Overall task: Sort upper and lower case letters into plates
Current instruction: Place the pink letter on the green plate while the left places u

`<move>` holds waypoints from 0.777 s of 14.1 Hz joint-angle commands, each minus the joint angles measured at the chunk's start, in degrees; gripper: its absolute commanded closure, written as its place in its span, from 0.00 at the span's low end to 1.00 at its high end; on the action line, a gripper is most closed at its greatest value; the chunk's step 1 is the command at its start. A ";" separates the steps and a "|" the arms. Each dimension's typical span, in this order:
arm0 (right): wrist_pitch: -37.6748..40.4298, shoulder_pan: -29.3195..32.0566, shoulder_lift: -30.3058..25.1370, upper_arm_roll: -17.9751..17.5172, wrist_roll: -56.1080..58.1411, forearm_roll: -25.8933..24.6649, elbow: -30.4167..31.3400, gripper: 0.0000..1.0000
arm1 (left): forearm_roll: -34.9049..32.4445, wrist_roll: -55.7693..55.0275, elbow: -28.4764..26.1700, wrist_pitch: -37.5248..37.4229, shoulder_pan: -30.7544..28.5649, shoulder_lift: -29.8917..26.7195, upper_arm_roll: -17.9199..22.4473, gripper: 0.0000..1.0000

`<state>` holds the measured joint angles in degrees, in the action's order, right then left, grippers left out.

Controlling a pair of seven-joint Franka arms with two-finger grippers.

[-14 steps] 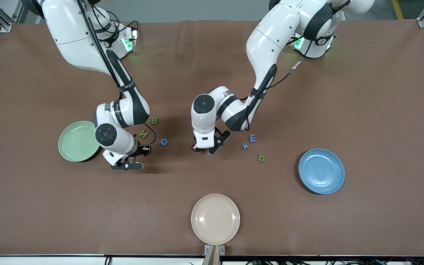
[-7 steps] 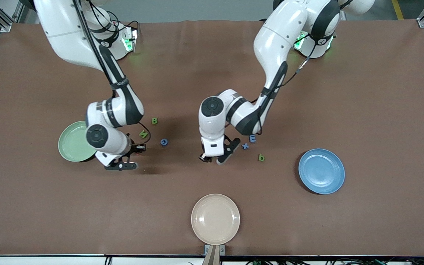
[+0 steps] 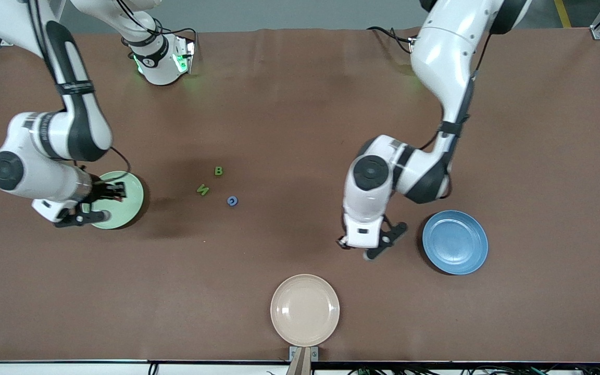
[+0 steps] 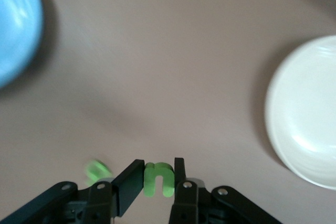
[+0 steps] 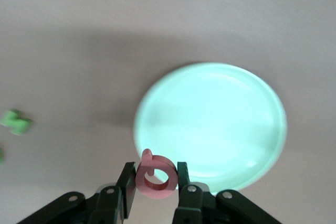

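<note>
Next, my right gripper releases the pink ring-shaped letter just off the middle of the pale green plate (image 3: 115, 191) (image 5: 207, 156). The letter is now held over that plate's rim.
My left gripper (image 3: 354, 250) is shut on a small green letter (image 4: 158, 178) shaped like an "n". It hangs over bare table beside the blue plate (image 3: 455, 242). My right gripper (image 3: 99, 214) is shut on a pink ring-shaped letter (image 5: 155, 179) over the rim of the pale green plate (image 3: 137, 200). Both plates hold nothing. A green "B" (image 3: 219, 171), another green letter (image 3: 203, 190) and a blue letter (image 3: 232, 201) lie on the table between the arms. One more green letter (image 4: 97, 170) shows blurred by the left fingers.
A cream plate (image 3: 305, 310) sits near the table's front edge, nearer to the front camera than the letters. The left arm's wrist covers the stretch of table beside the blue plate. The brown table runs wide toward both ends.
The right arm has swung from the letters to the green plate with the pink letter. The left arm has carried the green letter toward the blue plate and now covers three letters there.
</note>
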<state>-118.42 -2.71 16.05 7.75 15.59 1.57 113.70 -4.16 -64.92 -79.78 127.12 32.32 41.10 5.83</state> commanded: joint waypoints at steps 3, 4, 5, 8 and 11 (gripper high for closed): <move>-12.42 7.27 -0.94 -1.34 8.84 -0.95 8.54 0.85 | -1.11 19.26 -19.59 8.37 -11.37 -10.59 -1.00 0.99; -15.23 7.62 -0.76 -1.34 9.20 -0.95 9.77 0.85 | -1.11 22.70 -22.41 11.54 -13.32 -10.78 -0.91 0.99; -17.35 7.80 -0.58 -1.34 9.20 -0.95 10.83 0.85 | -1.11 25.34 -24.09 13.75 -15.16 -10.69 -1.00 0.99; -22.72 7.80 0.99 -1.42 9.11 -0.95 14.08 0.85 | -1.11 30.36 -26.83 16.57 -19.30 -10.17 -1.00 0.97; -23.96 7.80 2.31 -1.43 9.11 -0.78 15.32 0.85 | -1.02 31.17 -27.27 17.90 -21.33 -8.06 -1.00 0.65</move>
<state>-140.88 4.13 18.29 7.15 24.21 1.08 127.39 -4.21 -33.99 -106.07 143.84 11.96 32.96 5.40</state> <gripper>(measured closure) 0.639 0.700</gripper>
